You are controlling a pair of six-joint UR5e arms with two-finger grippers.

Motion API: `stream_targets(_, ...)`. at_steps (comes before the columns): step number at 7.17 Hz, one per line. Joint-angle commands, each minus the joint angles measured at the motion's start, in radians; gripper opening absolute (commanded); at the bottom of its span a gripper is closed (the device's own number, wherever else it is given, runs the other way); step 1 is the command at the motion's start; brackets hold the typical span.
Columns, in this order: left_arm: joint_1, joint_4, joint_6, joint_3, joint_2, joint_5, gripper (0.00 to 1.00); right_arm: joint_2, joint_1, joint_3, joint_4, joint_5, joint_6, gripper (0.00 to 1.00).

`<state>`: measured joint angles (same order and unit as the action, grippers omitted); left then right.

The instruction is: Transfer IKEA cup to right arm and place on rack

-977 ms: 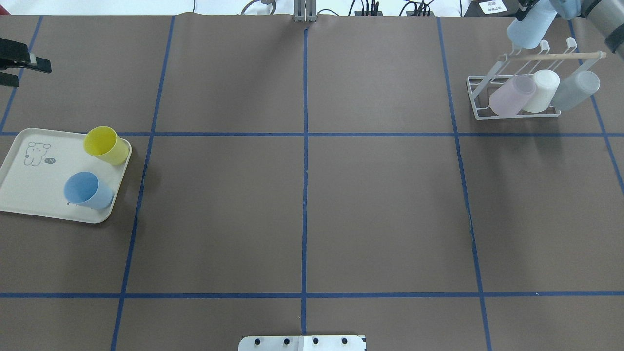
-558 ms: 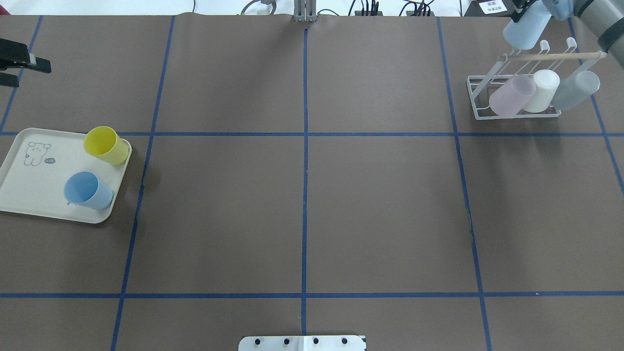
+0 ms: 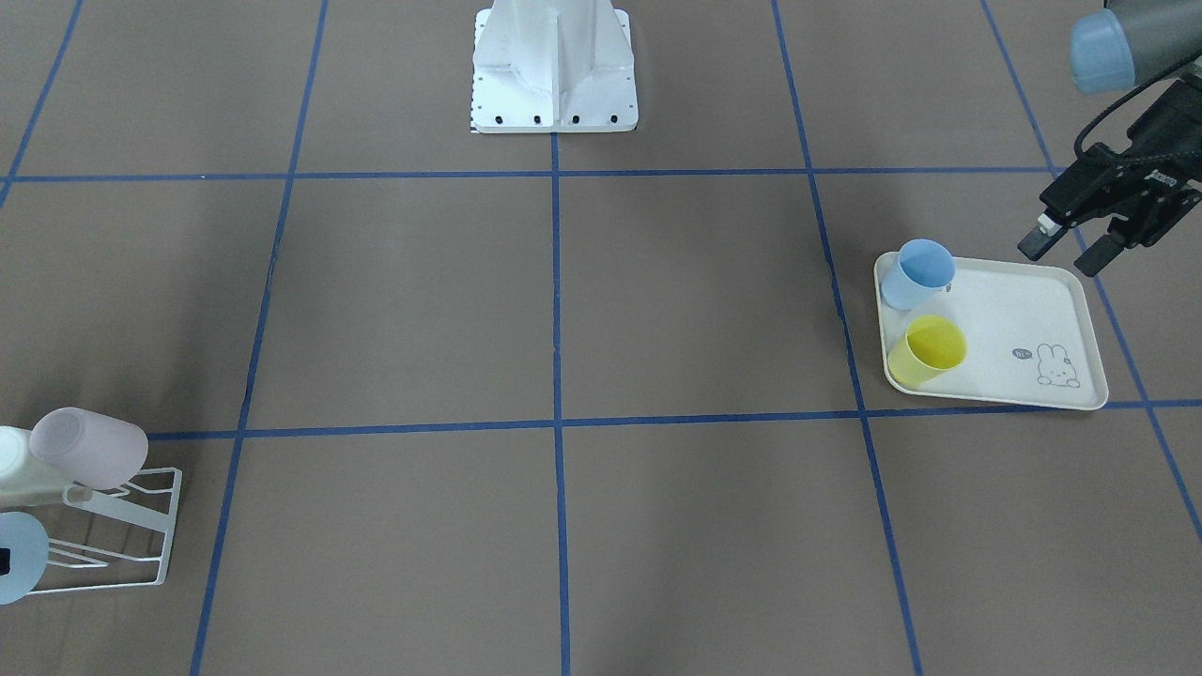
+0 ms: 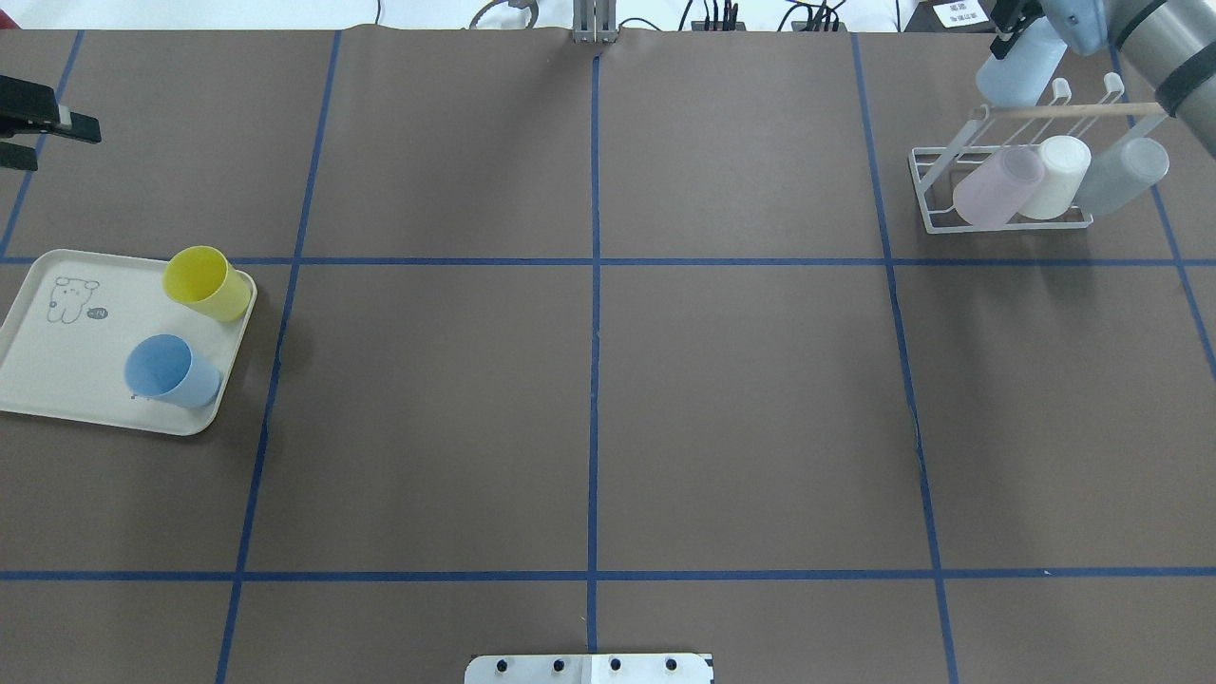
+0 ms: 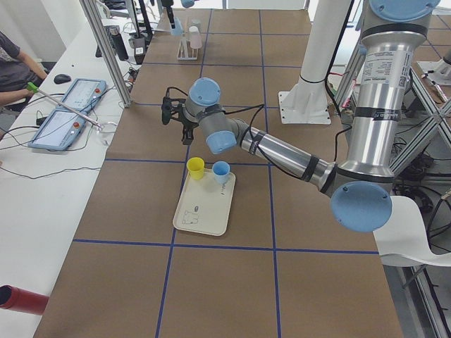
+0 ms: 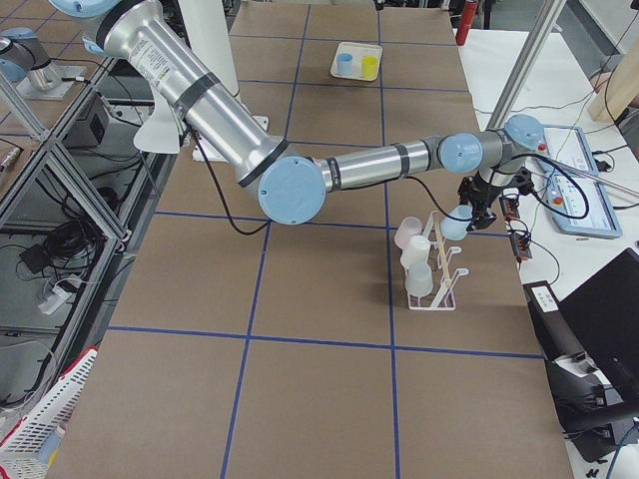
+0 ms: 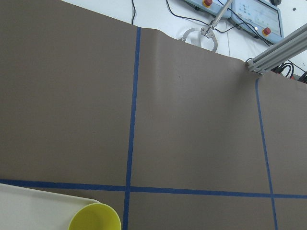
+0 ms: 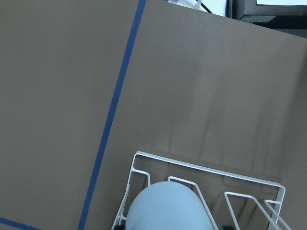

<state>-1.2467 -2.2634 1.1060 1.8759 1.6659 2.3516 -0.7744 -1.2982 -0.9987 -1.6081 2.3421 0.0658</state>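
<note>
Next, my left gripper needs to go to the blue cup on the tray and close on the cup's rim (image 3: 952,266), on the side toward the tray's middle.
My right gripper (image 4: 1015,33) is shut on a pale blue IKEA cup (image 4: 1019,68), held over the far left part of the white wire rack (image 4: 1007,226). In the right wrist view the cup (image 8: 168,206) hangs over the rack's wires (image 8: 206,167). The wooden rod (image 4: 1073,110) runs across the top of the rack. A pink cup (image 4: 997,185), a white cup (image 4: 1059,176) and a grey cup (image 4: 1126,176) lean on the prongs. My left gripper (image 3: 1061,253) is open and empty beside the tray.
A cream rabbit-print tray (image 4: 57,370) at the left holds a yellow cup (image 4: 204,282) and a blue cup (image 4: 171,370), both upright. Blue tape lines grid the brown mat. The robot's white base (image 3: 554,75) stands at the near middle edge.
My right gripper has lowered the pale blue cup slightly by the rack's far corner. The left gripper has barely moved.
</note>
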Motion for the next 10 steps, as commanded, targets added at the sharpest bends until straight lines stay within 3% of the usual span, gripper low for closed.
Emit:
stream_targets(1, 0.001, 0.001, 0.000, -0.001, 0.000, -0.002, 1.00, -0.003, 0.011, 0.000, 0.001, -0.021, 0.000, 0.25)
stream_targets(4, 0.001, 0.001, 0.000, -0.001, 0.000, -0.002, 1.00, -0.014, 0.030, 0.000, 0.001, -0.030, -0.001, 0.28)
stream_targets(5, 0.003, 0.001, 0.000, -0.003, -0.002, -0.002, 1.00, -0.020, 0.036, 0.000, 0.004, -0.035, -0.001, 0.34)
stream_targets(6, 0.003, 0.001, 0.000, -0.004, -0.002, -0.008, 1.00, -0.023, 0.037, 0.000, 0.014, -0.039, -0.001, 0.56)
stream_targets(7, 0.003, 0.001, 0.000, -0.007, -0.002, -0.008, 1.00, -0.029, 0.039, 0.000, 0.016, -0.040, 0.000, 0.86)
stream_targets(8, 0.003, 0.001, -0.002, -0.011, 0.000, -0.008, 1.00, -0.029, 0.040, 0.000, 0.023, -0.040, 0.003, 0.98)
stream_targets(10, 0.004, 0.002, -0.067, -0.018, -0.035, -0.049, 1.00, -0.019, 0.037, -0.004, 0.024, -0.040, 0.003, 0.99)
